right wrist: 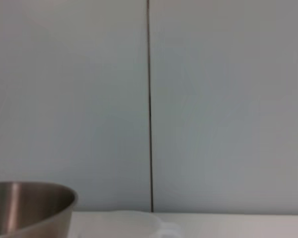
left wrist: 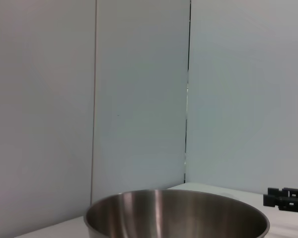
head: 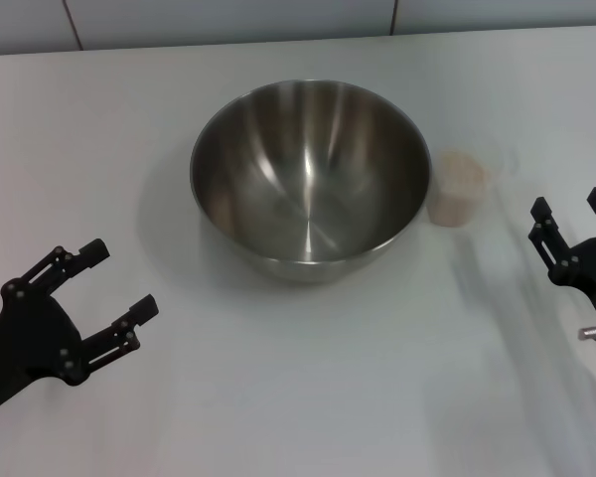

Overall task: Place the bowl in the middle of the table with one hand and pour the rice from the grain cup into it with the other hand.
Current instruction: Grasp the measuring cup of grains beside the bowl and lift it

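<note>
Next, my right gripper grabs the grain cup's handle (head: 506,160) (right wrist: 170,230), on the side away from the steel bowl, to lift the grain cup for pouring.
The steel bowl (head: 311,179) stands upright and holds nothing, near the middle of the white table (head: 278,397). Just to its right sits the small clear grain cup (head: 459,188), filled with pale rice (head: 461,171). My left gripper (head: 119,283) is open at the front left, well short of the bowl. At the right edge my right gripper (head: 572,211) is open too, a short way right of the cup. The bowl's rim (left wrist: 176,210) fills the bottom of the left wrist view, with the right gripper's fingers (left wrist: 283,197) beyond it. In the right wrist view the bowl (right wrist: 30,206) and the cup's rim (right wrist: 139,220) show low down.
A pale panelled wall (head: 278,20) runs along the table's far edge. Bare tabletop lies in front of the bowl, between the two arms.
</note>
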You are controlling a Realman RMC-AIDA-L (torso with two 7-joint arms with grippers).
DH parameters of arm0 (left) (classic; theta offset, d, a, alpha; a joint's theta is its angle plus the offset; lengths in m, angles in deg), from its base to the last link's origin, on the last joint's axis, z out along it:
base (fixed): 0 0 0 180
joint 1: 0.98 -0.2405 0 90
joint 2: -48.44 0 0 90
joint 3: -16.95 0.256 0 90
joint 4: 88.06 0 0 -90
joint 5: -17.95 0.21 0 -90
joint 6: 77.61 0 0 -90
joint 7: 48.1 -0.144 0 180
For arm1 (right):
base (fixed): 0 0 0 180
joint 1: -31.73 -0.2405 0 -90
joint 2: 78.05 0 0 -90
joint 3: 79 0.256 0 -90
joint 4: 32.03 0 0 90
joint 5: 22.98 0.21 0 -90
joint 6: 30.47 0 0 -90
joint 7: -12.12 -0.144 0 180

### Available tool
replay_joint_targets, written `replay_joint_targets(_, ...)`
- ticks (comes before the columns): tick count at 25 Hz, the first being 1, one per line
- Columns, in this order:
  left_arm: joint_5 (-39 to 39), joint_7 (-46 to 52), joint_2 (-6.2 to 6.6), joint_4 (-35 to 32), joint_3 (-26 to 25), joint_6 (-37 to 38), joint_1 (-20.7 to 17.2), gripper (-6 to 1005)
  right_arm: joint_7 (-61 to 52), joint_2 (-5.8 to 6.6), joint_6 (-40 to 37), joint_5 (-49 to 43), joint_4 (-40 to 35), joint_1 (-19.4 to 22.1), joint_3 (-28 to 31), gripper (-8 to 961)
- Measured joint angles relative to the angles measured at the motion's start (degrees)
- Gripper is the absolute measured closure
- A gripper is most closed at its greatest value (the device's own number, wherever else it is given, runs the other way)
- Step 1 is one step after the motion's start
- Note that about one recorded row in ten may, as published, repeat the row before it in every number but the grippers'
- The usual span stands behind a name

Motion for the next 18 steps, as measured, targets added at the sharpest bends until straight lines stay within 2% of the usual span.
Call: replay_joint_targets(18, -0.02, 0.15, -0.11, 0.08, -1.03, 0.14, 0.08, 162, -0.27, 0.11, 6.23, 0.17, -2.80, -4.46, 1.18, 279)
